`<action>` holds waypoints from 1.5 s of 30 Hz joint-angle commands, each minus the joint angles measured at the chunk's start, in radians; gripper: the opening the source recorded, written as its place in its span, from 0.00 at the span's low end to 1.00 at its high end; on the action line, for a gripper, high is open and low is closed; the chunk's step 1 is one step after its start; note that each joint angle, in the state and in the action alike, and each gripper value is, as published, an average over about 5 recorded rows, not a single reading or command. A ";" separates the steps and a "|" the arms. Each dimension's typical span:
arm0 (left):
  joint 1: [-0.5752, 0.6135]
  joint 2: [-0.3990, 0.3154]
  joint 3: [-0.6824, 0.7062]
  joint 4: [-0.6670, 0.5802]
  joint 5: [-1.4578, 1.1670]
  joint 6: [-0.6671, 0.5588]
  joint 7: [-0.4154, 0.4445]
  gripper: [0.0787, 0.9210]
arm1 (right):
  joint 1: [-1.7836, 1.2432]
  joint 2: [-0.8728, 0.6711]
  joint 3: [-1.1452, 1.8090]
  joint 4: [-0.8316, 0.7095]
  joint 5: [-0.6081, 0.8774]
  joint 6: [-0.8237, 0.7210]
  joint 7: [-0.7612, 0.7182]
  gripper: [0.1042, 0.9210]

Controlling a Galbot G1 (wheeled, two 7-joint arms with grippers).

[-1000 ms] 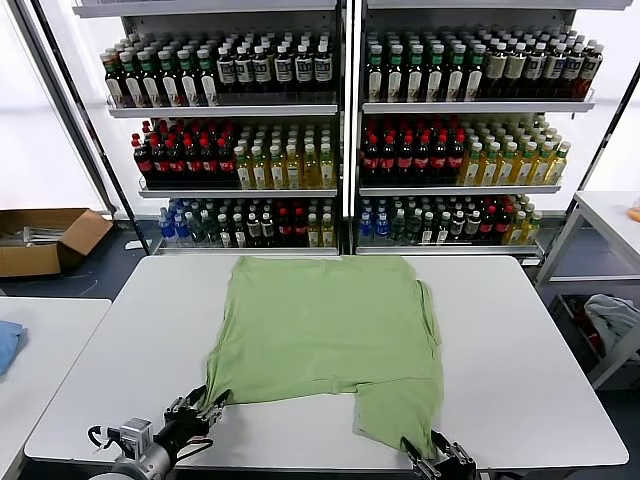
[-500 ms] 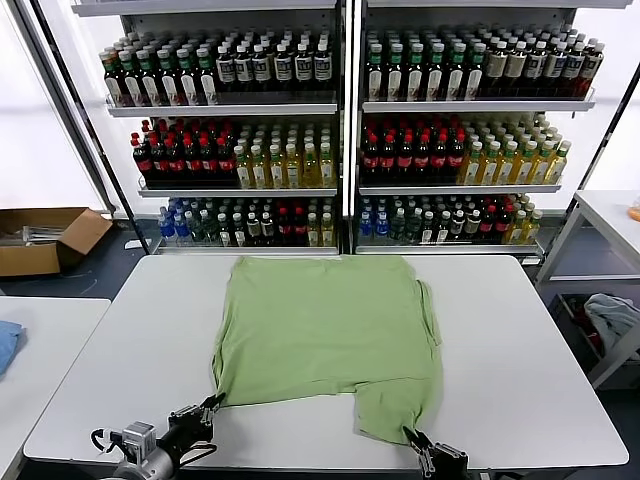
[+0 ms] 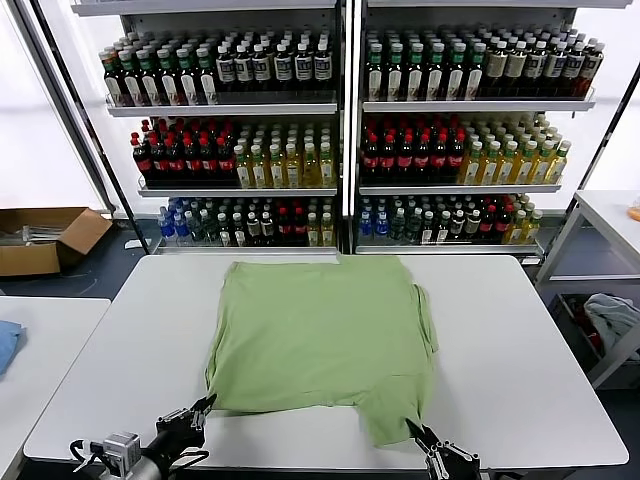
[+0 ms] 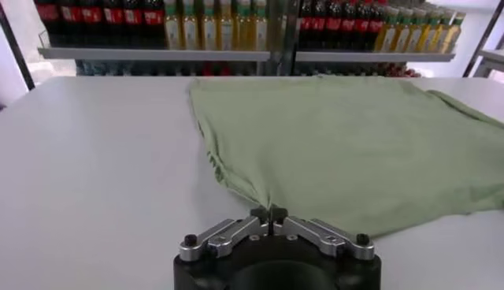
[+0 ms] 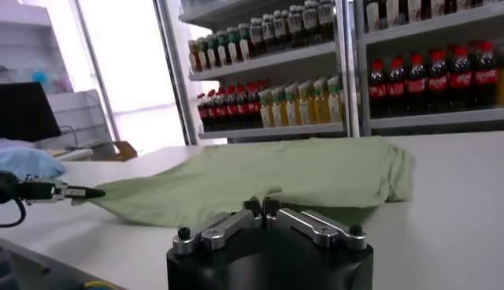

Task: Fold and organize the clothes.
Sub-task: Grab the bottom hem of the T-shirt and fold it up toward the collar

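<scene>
Next, I let go of the T-shirt's hem corner with my right gripper on the shirt's body, just inside its nearer side edge [image 3: 407, 331].
A plain light green T-shirt [image 3: 320, 335] lies spread on the white table [image 3: 520, 350], its hem toward the near edge. My left gripper [image 3: 205, 403] is at the shirt's near left corner, shut on the fabric; the left wrist view shows its jaws [image 4: 268, 213] closed with the shirt [image 4: 354, 142] pinched between them. My right gripper [image 3: 415, 431] is at the near right corner, which hangs lower than the rest of the hem, shut on the shirt [image 5: 260, 177] in the right wrist view [image 5: 261, 206]. No collared checkered shirt is in view.
Shelves of bottles [image 3: 340, 130] stand behind the table. A cardboard box [image 3: 45, 238] lies on the floor at the left. A second table with blue cloth [image 3: 6, 345] is at the left; a side table [image 3: 610, 215] with cloth under it is at the right.
Both grippers have lifted with the hem. The shirt has slid nearer and its near edge has risen, and its left side has straightened.
</scene>
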 commanded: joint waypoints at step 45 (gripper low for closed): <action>-0.565 0.041 0.110 0.520 -0.282 0.017 -0.133 0.04 | 0.818 -0.088 -0.306 -0.580 0.025 -0.121 0.209 0.03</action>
